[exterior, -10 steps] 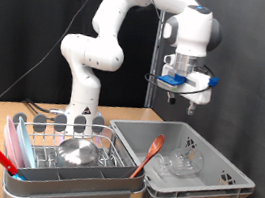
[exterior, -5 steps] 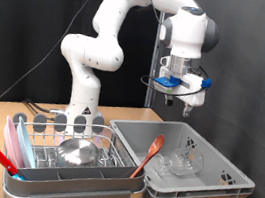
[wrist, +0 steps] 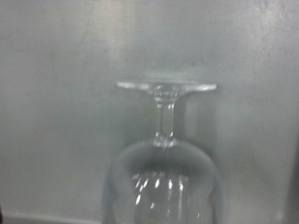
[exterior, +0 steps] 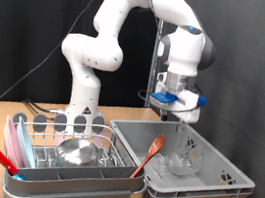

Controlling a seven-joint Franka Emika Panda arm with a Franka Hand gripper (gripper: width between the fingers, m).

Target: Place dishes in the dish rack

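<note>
The robot's gripper will next move down to the stem (exterior: 168, 163) (wrist: 164, 119) of the clear stemmed glass in the grey plastic bin and close there.
The dish rack (exterior: 111, 169) is a silver wire rack in a grey tray at the exterior view's lower left. A shiny steel bowl (exterior: 77, 151) lies upside down in it. A clear stemmed glass lies in the grey plastic bin (exterior: 223, 179) at the exterior view's right. My gripper (exterior: 182, 115) hangs above the bin, over the glass, with nothing seen between its fingers. The wrist view shows the clear stemmed glass (wrist: 166, 149) lying on the bin's grey floor (wrist: 56, 112); my fingers do not show there.
An orange-red spoon (exterior: 148, 154) stands in the right end of the grey utensil holder at the rack's front. Pink pieces (exterior: 14, 141) and a red handle (exterior: 0, 156) sit at the rack's left end. Dark round items (exterior: 76, 122) stand behind the rack. A black curtain is behind.
My gripper has moved down and towards the exterior view's left, closer to the bin and the glass. The rack and its contents have not moved.
</note>
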